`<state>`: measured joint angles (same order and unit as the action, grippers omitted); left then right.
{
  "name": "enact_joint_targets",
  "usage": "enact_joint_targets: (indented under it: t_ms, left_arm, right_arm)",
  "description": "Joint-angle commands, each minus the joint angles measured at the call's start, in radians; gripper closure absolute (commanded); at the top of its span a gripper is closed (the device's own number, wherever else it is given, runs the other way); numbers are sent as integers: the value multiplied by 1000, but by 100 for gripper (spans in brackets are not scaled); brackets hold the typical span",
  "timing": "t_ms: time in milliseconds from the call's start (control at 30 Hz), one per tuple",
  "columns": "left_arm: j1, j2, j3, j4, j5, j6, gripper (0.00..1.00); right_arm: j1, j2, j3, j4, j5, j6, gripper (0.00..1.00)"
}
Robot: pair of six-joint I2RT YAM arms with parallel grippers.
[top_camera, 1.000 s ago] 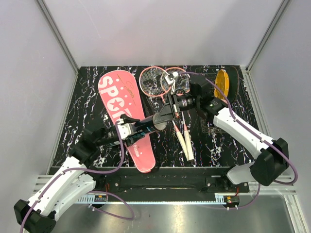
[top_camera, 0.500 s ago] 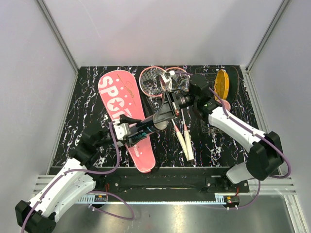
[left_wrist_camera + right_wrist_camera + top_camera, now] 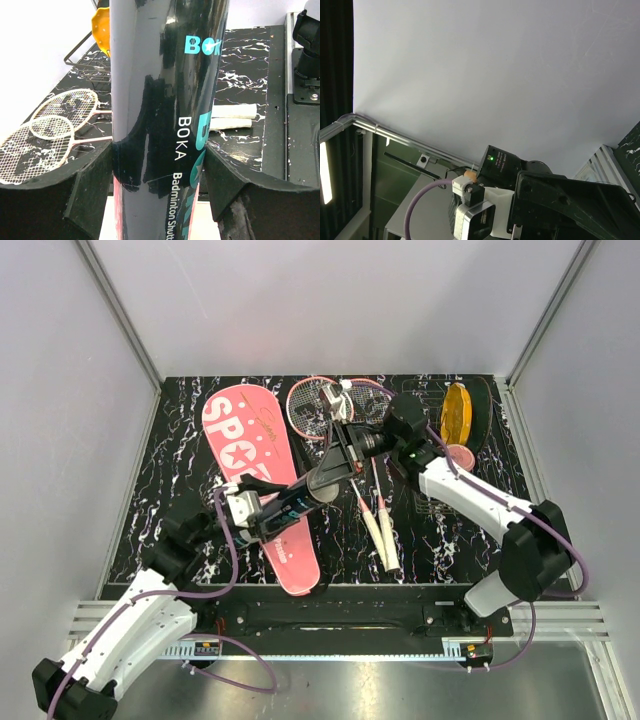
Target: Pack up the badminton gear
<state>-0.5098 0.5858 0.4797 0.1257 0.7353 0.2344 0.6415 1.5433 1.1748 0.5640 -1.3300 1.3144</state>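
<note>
My left gripper will let go of the black tube on the table [image 3: 183, 477] between the pink cover and the nearest white wall.
My left gripper [image 3: 262, 510] is shut on the black tube [image 3: 300, 496], which is lettered "BOKA" and slants up and to the right above the pink "SPORT" cover [image 3: 245, 450]. In the left wrist view the tube [image 3: 165, 100] fills the gap between both pads. My right gripper [image 3: 343, 450] hovers just past the tube's far end, over the two pink-framed rackets [image 3: 318, 408]. Its jaws are not readable. The rackets' white handles [image 3: 382, 525] lie mid-table. I cannot make out any shuttlecock for certain. The right wrist view shows only wall and arm hardware.
The yellow oval disc [image 3: 457, 412] stands in a black wire rack at the back right, with the small pinkish cup [image 3: 461, 454] beside it. White walls close in the table on three sides. The rackets [image 3: 47, 130] and disc [image 3: 100, 22] also show in the left wrist view.
My left arm has swung the tube's far end up and left. My right gripper has moved left, staying by that end. The rackets and the cover have not moved.
</note>
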Motion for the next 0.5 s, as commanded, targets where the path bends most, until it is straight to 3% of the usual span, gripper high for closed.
enact_joint_targets:
  t_ms: [0,167,267,367,467]
  left_arm:
    - [-38,-32,56,368,211,-55,100]
    - [-36,-34,40,399,193,-72,100]
    - [-38,-46,33,399,170,-75,100]
    - [-39,-50,27,393,148,-75,100]
    - [-39,-57,31,344,98,-50,100]
  right_arm:
    - [86,164,-32,-203,153,-153,73]
    - [112,216,-21,-226,219,-176,71]
    - [115,216,-15,-392,329,-300,71]
    - [113,212,-43,-322,332,-282,69]
    - [97,161,-24,-393,370,-335,64]
